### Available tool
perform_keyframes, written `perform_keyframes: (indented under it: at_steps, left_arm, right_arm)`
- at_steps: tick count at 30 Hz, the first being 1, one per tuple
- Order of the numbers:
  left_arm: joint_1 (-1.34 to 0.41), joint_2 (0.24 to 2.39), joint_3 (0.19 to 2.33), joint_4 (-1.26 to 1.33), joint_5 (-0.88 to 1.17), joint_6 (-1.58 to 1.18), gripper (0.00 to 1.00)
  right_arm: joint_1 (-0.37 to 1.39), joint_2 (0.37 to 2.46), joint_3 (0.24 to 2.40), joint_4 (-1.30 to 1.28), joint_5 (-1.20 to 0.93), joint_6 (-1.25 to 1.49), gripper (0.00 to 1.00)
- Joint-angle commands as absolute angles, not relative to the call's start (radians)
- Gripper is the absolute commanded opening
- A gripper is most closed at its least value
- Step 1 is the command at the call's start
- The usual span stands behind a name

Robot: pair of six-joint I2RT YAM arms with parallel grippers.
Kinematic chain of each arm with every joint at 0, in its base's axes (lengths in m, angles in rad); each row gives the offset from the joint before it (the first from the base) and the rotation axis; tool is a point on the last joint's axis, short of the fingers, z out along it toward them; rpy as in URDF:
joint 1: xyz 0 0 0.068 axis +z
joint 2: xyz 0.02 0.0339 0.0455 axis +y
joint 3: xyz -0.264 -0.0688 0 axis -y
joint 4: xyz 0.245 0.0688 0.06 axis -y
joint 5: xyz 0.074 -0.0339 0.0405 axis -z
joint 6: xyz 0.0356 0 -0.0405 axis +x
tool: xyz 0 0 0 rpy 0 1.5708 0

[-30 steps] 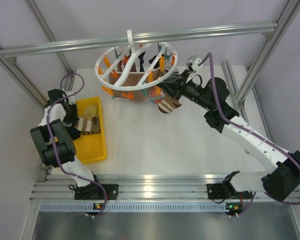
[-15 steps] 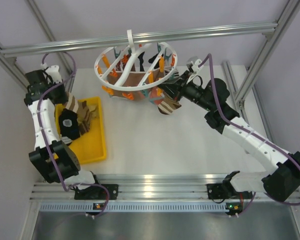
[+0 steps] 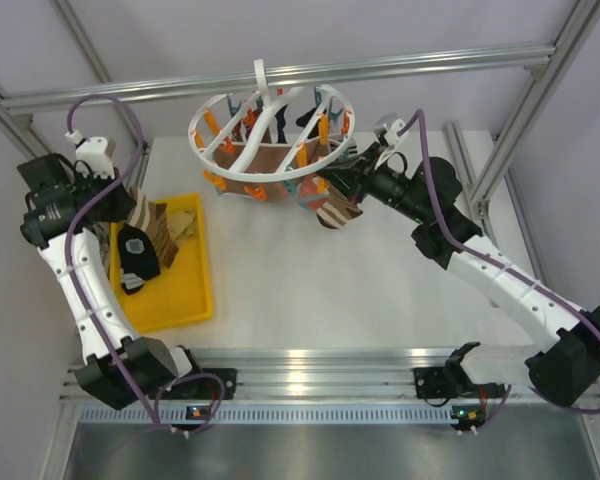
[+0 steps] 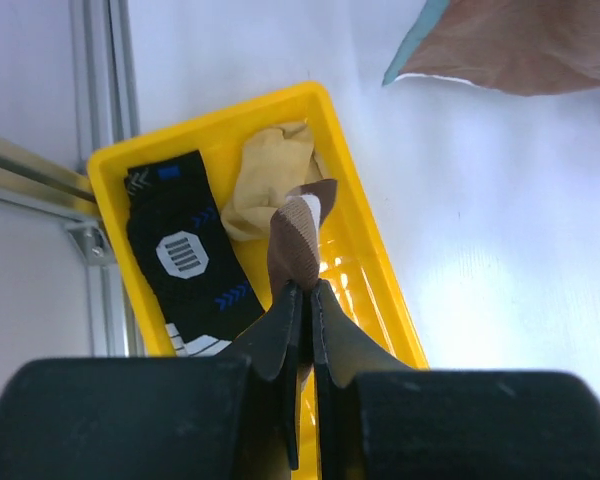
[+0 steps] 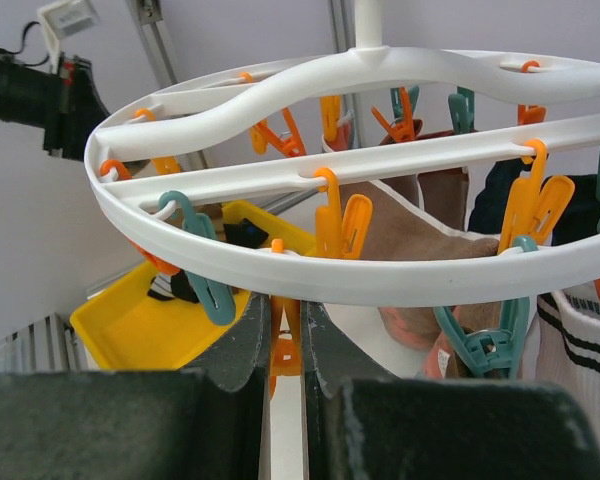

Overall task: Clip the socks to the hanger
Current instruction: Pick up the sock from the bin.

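Observation:
My left gripper has the striped sock by its foot end, so it should put the sock down in the yellow tray and take its dangling cuff [image 3: 168,258] before clipping.
The white ring hanger [image 3: 196,137] hangs from the top rail at the back, with orange and teal clips. Brown socks [image 3: 267,160] and a striped sock [image 3: 334,213] hang from it. My left gripper [image 3: 123,197] is shut on a brown-and-cream striped sock [image 4: 298,232], which dangles above the yellow tray [image 4: 108,170]. My right gripper [image 5: 285,312] is at the hanger's rim [image 5: 380,278], its fingers shut on an orange clip [image 5: 286,345] hanging under the ring. It also shows in the top view [image 3: 332,181].
The yellow tray [image 3: 185,300] lies at the table's left and holds a black sock [image 4: 180,258] and a tan sock [image 4: 267,183]. Aluminium frame posts and rails [image 3: 280,75] surround the table. White tabletop [image 3: 320,290] lies between the arms.
My left arm has risen from the tray and swung up and to the back left, lifting the striped sock out. My right gripper has stayed at the hanger's rim.

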State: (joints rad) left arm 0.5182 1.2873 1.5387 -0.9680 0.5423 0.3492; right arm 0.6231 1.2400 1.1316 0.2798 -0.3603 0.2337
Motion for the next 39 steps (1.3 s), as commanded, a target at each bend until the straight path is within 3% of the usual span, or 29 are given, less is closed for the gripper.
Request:
perform_keyframes:
  at_steps: [1,11,23,28,34,39]
  left_arm:
    - [0.548,1.195,1.552,-1.040,0.655,0.461,0.00]
    - [0.549,1.206,1.614,-1.111,0.733,0.581,0.00]
    - [0.551,1.301,1.692,-0.715,0.839,0.527,0.00]
    - [0.552,1.208,1.519,-0.946,0.879,0.979,0.00]
    - [0.574,1.140,1.087,-1.253,0.738,1.437,0.00]
    - [0.678,1.186,1.008,-1.461,0.661,1.704,0.02]
  right_arm:
    - [0.614,1.197,1.120,0.238,-0.370,0.218,0.00]
    - [0.614,1.201,1.118,0.232,-0.373,0.207,0.00]
    - [0.614,1.229,1.137,0.238,-0.383,0.206,0.00]
    - [0.614,1.212,1.121,0.224,-0.382,0.199,0.00]
    - [0.614,1.206,1.115,0.209,-0.383,0.186,0.00]
    - [0.614,1.200,1.117,0.199,-0.388,0.179,0.00]
